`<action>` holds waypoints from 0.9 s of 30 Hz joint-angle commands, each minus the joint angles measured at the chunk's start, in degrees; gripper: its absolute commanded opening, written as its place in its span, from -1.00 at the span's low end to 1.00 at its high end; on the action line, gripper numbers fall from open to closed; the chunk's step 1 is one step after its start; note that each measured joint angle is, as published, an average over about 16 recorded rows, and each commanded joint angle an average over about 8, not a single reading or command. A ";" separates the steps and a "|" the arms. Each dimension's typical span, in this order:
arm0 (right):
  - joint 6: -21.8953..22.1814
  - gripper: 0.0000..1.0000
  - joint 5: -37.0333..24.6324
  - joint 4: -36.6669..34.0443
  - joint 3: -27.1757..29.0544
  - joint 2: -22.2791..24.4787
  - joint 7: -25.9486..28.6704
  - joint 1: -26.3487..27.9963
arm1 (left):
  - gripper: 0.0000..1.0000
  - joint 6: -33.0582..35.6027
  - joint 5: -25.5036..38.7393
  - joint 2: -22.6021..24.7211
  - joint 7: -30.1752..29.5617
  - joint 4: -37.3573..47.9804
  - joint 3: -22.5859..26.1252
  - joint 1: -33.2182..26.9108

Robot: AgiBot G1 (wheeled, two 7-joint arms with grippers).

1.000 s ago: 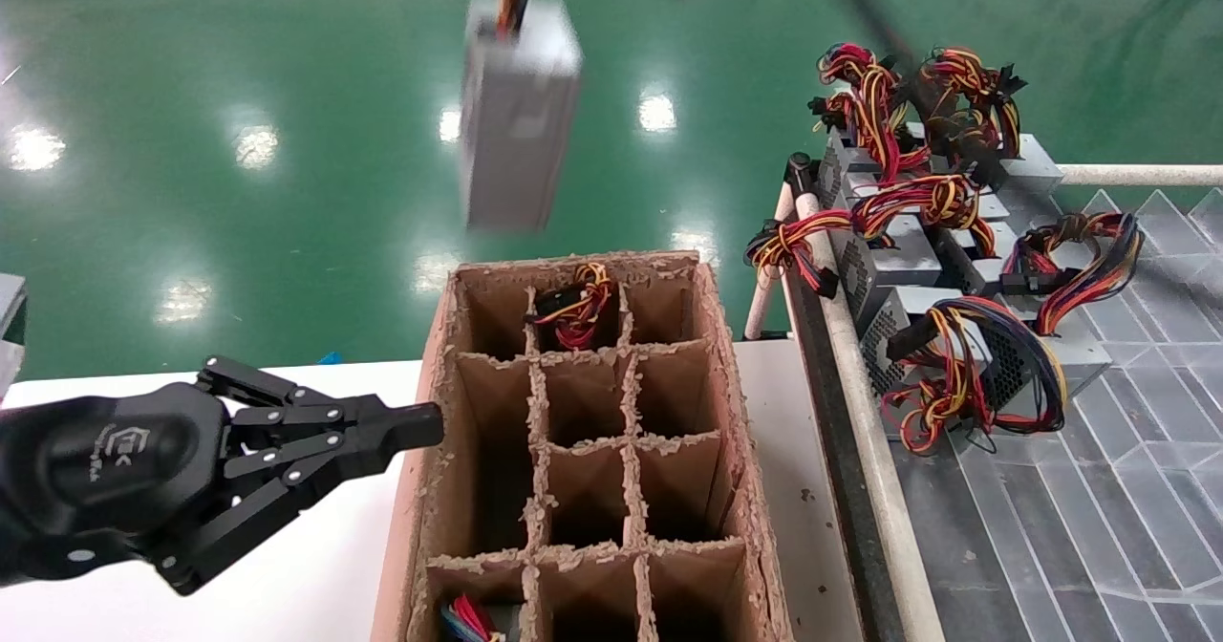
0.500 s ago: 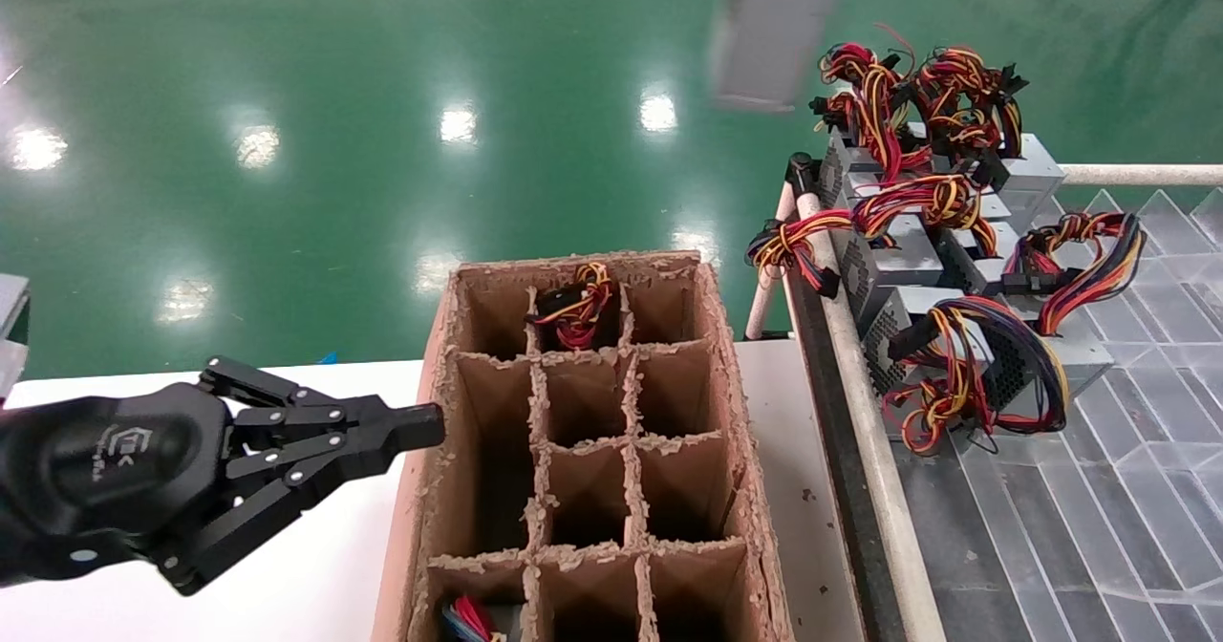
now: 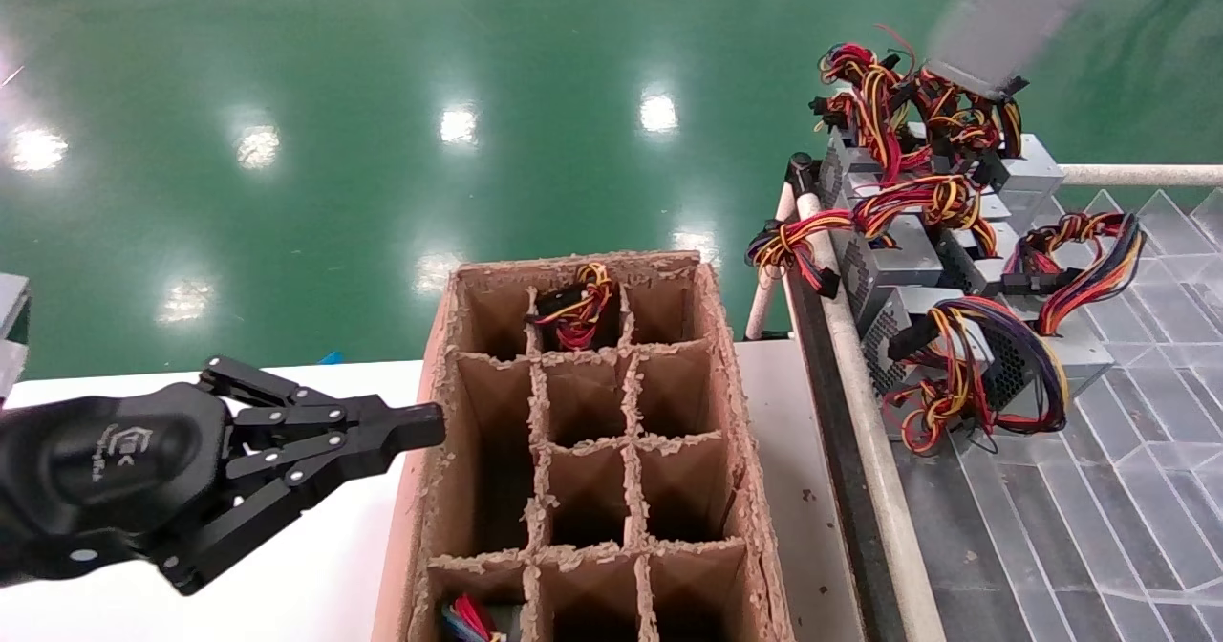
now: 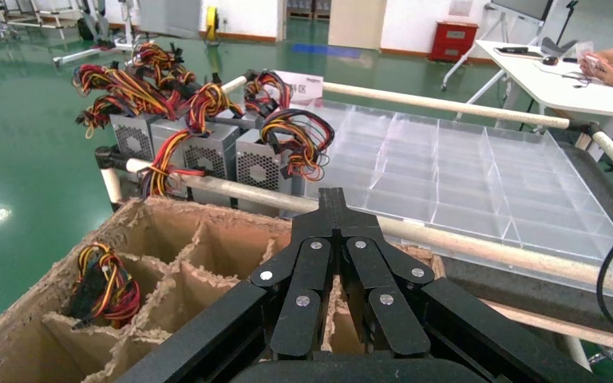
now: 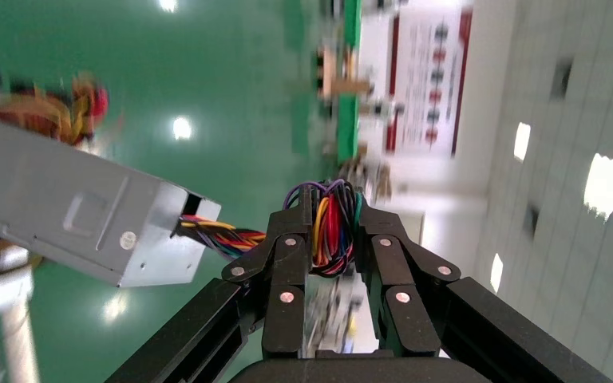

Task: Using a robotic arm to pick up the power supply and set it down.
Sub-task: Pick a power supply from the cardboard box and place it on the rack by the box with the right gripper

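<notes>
The robot's right gripper will release the power supply at the far corner of the grey units (image 3: 1036,187), by the white rail. The power supply now hangs above the pile's far end.
The power supply (image 3: 1015,13), a silver-grey metal box, hangs in the air at the top right of the head view, above the far end of the pile of other units. In the right wrist view its box (image 5: 64,211) dangles from a coiled bundle of purple, green, red and yellow wires (image 5: 333,231). My right gripper (image 5: 333,214) is shut on that bundle; the gripper itself is out of the head view. My left gripper (image 3: 427,424) stays shut and holds nothing, its tip in the air above the cardboard box's left rim.
A cardboard box (image 3: 714,336) with divider cells stands in the middle; one far cell holds a wired unit (image 3: 576,312). Right of it, several grey units with red-yellow-black wires (image 3: 908,265) lie on a clear plastic tray (image 3: 1099,499) behind a white rail (image 3: 865,413).
The hanging power supply has swung from above the box's far end rightward and now hangs over the pile on the right. The left arm has not moved.
</notes>
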 commanded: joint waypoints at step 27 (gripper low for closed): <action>1.23 -1.00 4.90 -14.52 1.08 8.65 -12.35 -13.32 | -1.00 0.00 0.00 0.00 0.00 0.00 0.00 0.00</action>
